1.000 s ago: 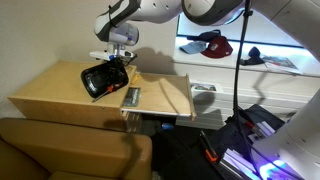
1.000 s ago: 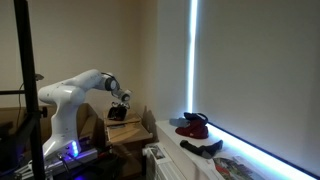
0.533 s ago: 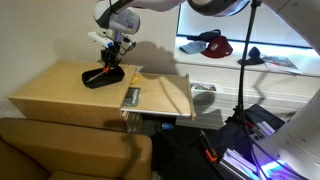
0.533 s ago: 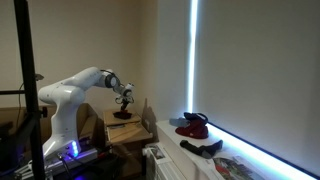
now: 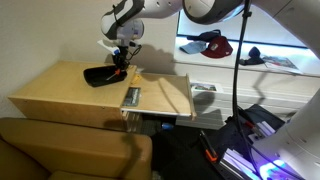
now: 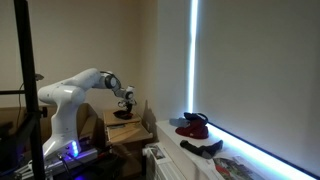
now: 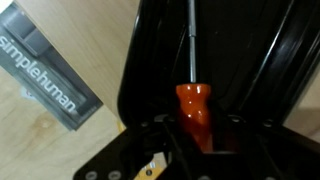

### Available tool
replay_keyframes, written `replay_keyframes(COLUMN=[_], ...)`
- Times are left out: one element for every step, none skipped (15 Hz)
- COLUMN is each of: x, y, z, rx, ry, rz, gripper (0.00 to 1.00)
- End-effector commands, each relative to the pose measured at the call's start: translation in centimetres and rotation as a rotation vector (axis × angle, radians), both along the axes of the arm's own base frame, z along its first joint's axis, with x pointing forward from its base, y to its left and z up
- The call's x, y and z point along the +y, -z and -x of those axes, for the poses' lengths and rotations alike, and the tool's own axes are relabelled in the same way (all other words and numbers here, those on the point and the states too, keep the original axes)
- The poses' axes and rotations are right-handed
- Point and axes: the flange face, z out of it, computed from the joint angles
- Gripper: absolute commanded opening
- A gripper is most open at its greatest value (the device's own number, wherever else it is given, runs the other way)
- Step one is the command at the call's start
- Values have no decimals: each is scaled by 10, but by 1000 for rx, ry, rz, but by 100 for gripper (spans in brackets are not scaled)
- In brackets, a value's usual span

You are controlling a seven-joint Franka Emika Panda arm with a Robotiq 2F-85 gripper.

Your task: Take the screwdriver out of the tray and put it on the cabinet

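My gripper needs to set the screwdriver down on the bare top of the cabinet, in the space between the black tray (image 5: 92, 95) and the brown couch. The screwdriver now dangles over the black tray.
My gripper (image 7: 197, 126) is shut on the orange-red handle of the screwdriver (image 7: 195, 104), whose thin silver-grey shaft points away over the black tray (image 7: 250, 60). In an exterior view the gripper (image 5: 121, 58) is low at the right end of the tray (image 5: 98, 76), and the screwdriver (image 5: 117, 66) held in it hangs just over the tray. The tray lies flat on the light wooden cabinet (image 5: 60, 98). From the other side the gripper (image 6: 126, 99) is low at the tray (image 6: 121, 117).
A grey booklet marked "simplehuman" (image 7: 45, 68) lies on the cabinet right of the tray (image 5: 131, 97). A brown couch (image 5: 70, 150) stands in front. A shelf with a red cap (image 5: 210, 44) and a tripod pole (image 5: 240, 70) are at the right.
The gripper stayed low at the tray with the screwdriver and moved mostly level. The tray, tipped up a second ago, now lies flat.
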Motion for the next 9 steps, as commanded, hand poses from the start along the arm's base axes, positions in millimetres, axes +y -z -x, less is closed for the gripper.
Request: replay_keyframes(x=[-15, -13, -14, -5, 5, 22, 36, 43, 49], y=[-8, -15, -19, -22, -25, -26, -28, -36, -48], z=[-9, -9, -11, -10, -9, -6, -3, -1, 1], rx=[-87, -112, -133, -145, -156, -164, -179, -202, -253], ry=[175, 234, 275, 281, 275, 247, 233, 226, 230], rz=[50, 36, 24, 2, -14, -34, -48, -80, -118], gripper=[8, 8, 8, 8, 8, 8, 8, 8, 8])
